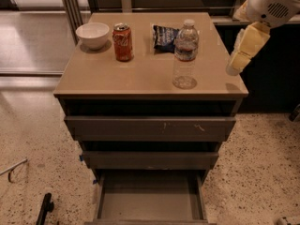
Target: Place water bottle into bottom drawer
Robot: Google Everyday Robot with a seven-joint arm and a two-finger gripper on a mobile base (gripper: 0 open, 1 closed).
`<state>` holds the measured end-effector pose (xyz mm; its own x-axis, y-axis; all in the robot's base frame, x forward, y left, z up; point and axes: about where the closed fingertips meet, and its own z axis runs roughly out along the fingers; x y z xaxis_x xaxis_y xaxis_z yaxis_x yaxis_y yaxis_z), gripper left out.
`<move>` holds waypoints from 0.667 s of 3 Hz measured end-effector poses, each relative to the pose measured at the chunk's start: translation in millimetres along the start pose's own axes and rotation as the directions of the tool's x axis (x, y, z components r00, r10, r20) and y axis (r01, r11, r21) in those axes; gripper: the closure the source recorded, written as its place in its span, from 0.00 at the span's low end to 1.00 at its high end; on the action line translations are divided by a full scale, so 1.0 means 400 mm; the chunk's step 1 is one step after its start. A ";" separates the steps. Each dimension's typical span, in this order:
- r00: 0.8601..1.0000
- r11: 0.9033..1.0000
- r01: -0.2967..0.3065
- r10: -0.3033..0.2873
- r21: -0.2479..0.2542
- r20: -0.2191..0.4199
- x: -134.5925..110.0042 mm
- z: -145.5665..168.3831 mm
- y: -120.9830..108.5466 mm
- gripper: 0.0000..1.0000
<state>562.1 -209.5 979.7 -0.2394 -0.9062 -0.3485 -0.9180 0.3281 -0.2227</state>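
Note:
Next, my gripper needs to go to the water bottle's upper part [187, 34], just below the white cap, and close there.
The water bottle [185, 54] stands upright on the tan cabinet top [136, 76], right of centre, clear with a white cap and a blue-white label. The bottom drawer [150, 201] is pulled open below, its plain grey floor bare. My gripper [240, 59] hangs from the arm at the upper right, over the cabinet's right edge, roughly a hand's width right of the bottle and apart from it.
A white bowl [93, 34], an orange-red soda can [123, 42] and a dark chip bag [165, 36] sit at the back of the cabinet top. The middle drawer [150, 159] and top drawer [150, 128] stick out a little. A black object [44, 207] lies on the floor at lower left.

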 end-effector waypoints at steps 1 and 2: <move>0.988 0.998 -0.048 0.052 -0.032 0.147 -0.065 0.053 -0.113 0.00; 0.988 0.999 -0.046 0.047 -0.013 0.147 -0.067 0.041 -0.119 0.00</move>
<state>617.5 -196.3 984.7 -0.2332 -0.8409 -0.4884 -0.9102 0.3656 -0.1949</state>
